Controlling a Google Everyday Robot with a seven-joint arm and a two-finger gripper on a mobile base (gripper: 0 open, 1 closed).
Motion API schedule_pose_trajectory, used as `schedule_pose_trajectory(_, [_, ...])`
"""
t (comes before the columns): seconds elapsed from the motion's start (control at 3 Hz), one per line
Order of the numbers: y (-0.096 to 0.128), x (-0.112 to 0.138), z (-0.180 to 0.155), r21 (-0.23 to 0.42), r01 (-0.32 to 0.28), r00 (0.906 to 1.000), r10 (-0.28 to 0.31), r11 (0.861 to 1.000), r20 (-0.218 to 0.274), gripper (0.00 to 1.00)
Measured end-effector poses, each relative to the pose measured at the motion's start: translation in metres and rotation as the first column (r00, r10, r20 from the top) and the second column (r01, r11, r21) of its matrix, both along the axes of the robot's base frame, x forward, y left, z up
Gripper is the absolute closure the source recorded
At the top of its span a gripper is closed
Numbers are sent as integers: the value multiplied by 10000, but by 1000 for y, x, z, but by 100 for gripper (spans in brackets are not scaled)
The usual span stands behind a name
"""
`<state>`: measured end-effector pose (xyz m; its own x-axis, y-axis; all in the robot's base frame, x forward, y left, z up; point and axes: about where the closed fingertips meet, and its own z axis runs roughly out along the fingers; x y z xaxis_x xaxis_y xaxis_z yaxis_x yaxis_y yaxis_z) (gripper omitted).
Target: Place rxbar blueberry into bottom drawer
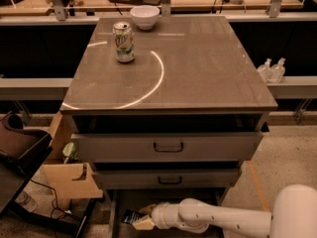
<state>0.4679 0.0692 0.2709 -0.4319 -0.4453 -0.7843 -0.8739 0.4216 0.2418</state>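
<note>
Next, my gripper lets go of the rxbar blueberry on the bottom drawer's inside (131, 221), near the side closest to the cardboard box.
The bottom drawer (119, 207) is pulled out below the two handled drawers, its dark interior showing. My white arm reaches in from the lower right. My gripper (137, 220) is low inside the drawer at its left front, with the dark navy rxbar blueberry (130, 216) at its tip. The bar's left end sticks out past the pale fingertips (143, 224).
A green-and-white soda can (123, 41) and a white bowl (144, 16) stand on the cabinet top (198, 68). A cardboard box (69, 175) and a dark chair (20, 148) are at the left. Two clear bottles (272, 70) sit on a ledge at the right.
</note>
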Motion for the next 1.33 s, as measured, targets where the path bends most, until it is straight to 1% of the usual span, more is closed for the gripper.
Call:
schedule_pose_trajectory(0.33, [0,-4,-40,356,-273,9996,270,9990,93,100])
schedule_pose_trajectory(0.67, [0,1,-73,410,-435,9990,431,9982,104,100])
schedule_pose_trajectory(1.0, [5,9,-94,40,-502,9987,502,9987,-8,100])
schedule_pose_trajectory(1.33, [9,10,-97,-13,-548,9985,548,9985,-28,86])
